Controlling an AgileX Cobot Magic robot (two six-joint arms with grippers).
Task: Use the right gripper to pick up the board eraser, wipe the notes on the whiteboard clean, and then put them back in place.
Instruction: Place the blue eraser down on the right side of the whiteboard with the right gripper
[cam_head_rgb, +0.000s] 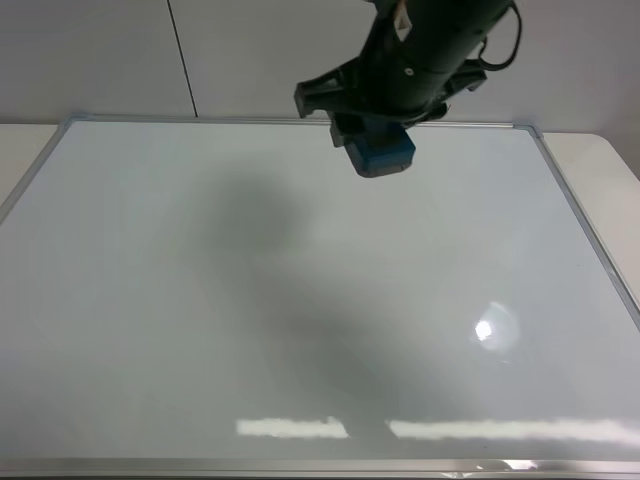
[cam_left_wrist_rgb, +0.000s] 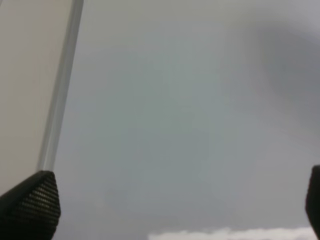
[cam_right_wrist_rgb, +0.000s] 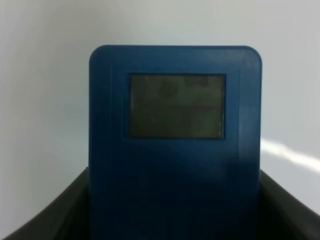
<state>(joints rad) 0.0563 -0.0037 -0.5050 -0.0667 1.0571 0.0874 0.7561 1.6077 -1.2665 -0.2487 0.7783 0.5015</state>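
Next, I set the blue board eraser on the whiteboard (cam_head_rgb: 486, 283) just beyond the round lamp glare with my right gripper.
The whiteboard (cam_head_rgb: 200, 330) fills most of the exterior high view, glossy white inside a thin silver frame. The notes are out of view; the surface that shows is plain. Above the board's far edge, right of the middle, my right gripper (cam_head_rgb: 374, 138) is shut on the blue board eraser (cam_head_rgb: 384, 154) and holds it off the surface. In the right wrist view the board eraser (cam_right_wrist_rgb: 175, 165) stands between the black fingers (cam_right_wrist_rgb: 50, 220), a grey patch on its face. My left gripper (cam_left_wrist_rgb: 170, 205) is open over the board's left frame (cam_left_wrist_rgb: 60, 100), with nothing between its fingertips.
A pale tabletop (cam_head_rgb: 22, 142) shows beyond the board's left and right (cam_head_rgb: 600, 155) edges. A white wall (cam_head_rgb: 90, 50) rises behind. Lamp glare (cam_head_rgb: 490, 330) and the arm's soft shadow (cam_head_rgb: 260, 240) lie on the board.
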